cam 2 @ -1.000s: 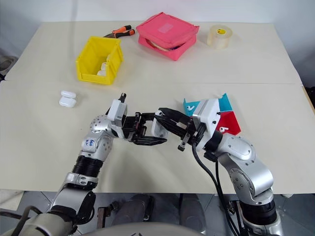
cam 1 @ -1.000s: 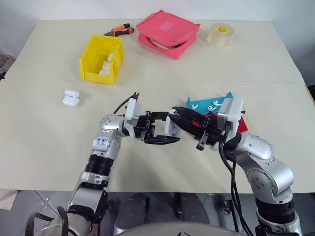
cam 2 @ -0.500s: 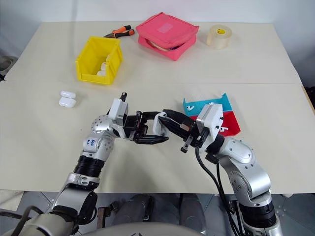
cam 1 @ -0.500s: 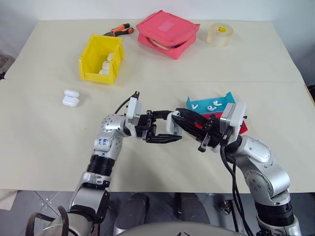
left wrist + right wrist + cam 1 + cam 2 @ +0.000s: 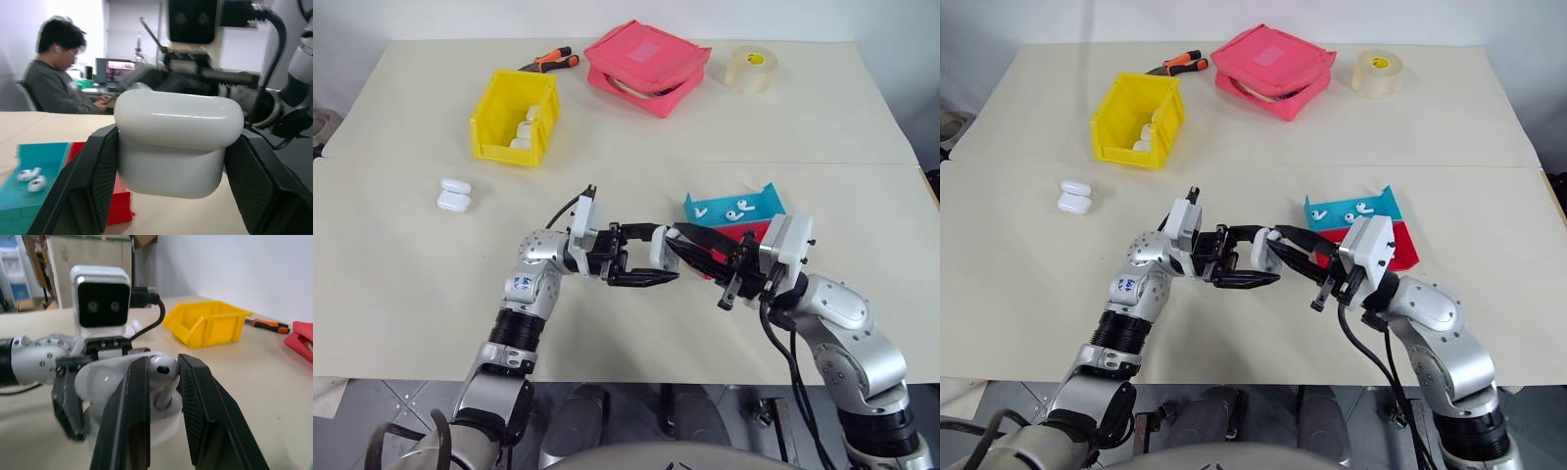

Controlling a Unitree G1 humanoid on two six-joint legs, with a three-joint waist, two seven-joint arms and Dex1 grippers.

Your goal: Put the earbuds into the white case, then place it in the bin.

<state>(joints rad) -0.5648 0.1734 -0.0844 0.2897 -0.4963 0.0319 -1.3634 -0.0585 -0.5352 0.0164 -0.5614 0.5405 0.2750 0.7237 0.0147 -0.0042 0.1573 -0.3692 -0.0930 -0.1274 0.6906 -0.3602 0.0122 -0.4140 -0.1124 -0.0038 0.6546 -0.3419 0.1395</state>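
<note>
Next, my right gripper releases the earbud in the far end of the white case (image 5: pixel 669 233) (image 5: pixel 164 402), which is the case that my left gripper is holding.
My left gripper (image 5: pixel 660 255) is shut on the white case (image 5: pixel 176 142), holding it by its sides above the middle of the table. In the right wrist view the case (image 5: pixel 105 379) lies just behind an earbud (image 5: pixel 164 374). That earbud is pinched between the two black fingers of my right gripper (image 5: pixel 164 384), and it rests against the case. My right gripper (image 5: pixel 677 237) reaches in from the right. Three more earbuds (image 5: pixel 734 209) lie in a teal tray. The yellow bin (image 5: pixel 499 122) stands at the far left with white cases inside.
A red tray (image 5: pixel 746 233) sits next to the teal tray (image 5: pixel 759 199). Two spare white cases (image 5: pixel 454 194) lie near the bin. A pink pouch (image 5: pixel 646 54), a tape roll (image 5: pixel 749 69) and orange pliers (image 5: pixel 548 61) line the far edge. A seated person (image 5: pixel 58 83) shows beyond the table.
My right arm has drawn back to the right and slightly down, uncovering the teal tray, while its fingertips stay at the case. The left gripper has kept still.
</note>
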